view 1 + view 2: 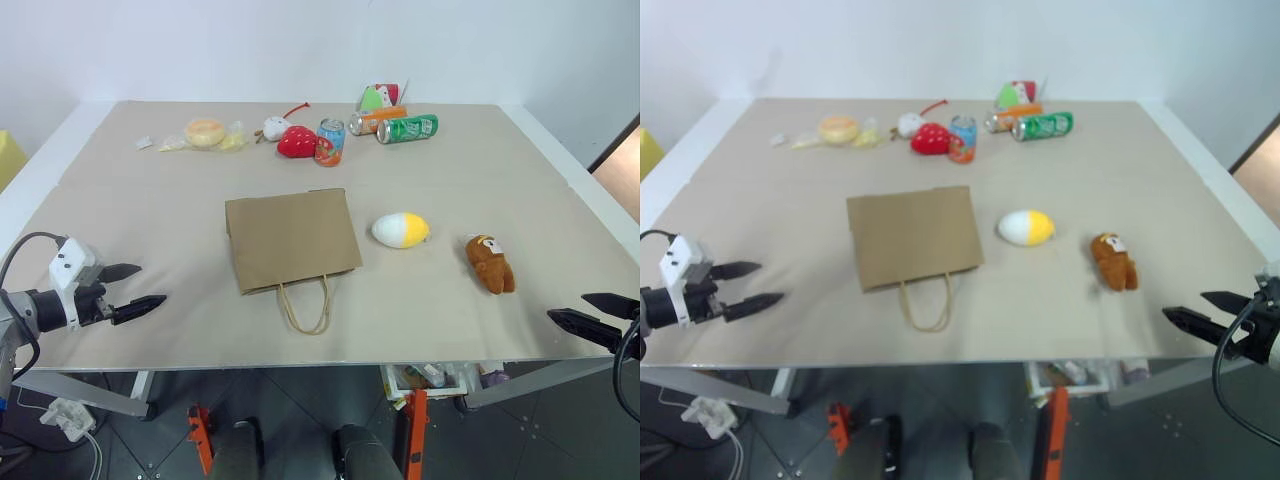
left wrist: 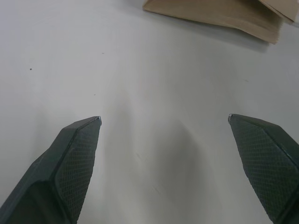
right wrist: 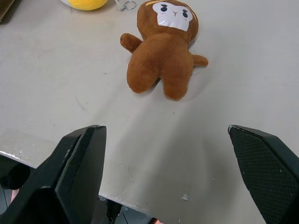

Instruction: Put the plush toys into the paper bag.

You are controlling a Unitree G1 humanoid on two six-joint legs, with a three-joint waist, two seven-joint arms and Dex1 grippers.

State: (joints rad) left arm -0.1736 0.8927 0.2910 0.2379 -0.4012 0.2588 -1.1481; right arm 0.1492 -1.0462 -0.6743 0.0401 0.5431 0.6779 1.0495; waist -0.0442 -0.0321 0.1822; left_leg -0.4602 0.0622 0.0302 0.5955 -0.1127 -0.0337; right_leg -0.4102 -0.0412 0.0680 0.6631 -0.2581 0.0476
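Observation:
Next, I move my right gripper to the opening of the paper bag point(image 1: 303, 281) and close it there, between the ends of the bag's cord handle.
A brown paper bag point(image 1: 291, 238) lies flat mid-table, its cord handles toward the near edge. To its right rests the white-and-yellow egg plush point(image 1: 401, 229), and further right the brown monkey plush point(image 1: 489, 263) lies on its back; the right wrist view has the monkey point(image 3: 164, 51) just ahead of the fingers. My left gripper point(image 1: 132, 291) hovers open over the table's near left part, well left of the bag, nothing between its fingers. At the near right edge my right gripper point(image 1: 590, 314) stands open and empty, short of the monkey.
Along the far side lie a red strawberry plush point(image 1: 297, 142), a small white round toy point(image 1: 274, 127), a bagged bun point(image 1: 206, 133), a standing can point(image 1: 330, 141) and two cans lying down point(image 1: 406, 128). The table's front edge point(image 1: 330, 364) runs just below the grippers.

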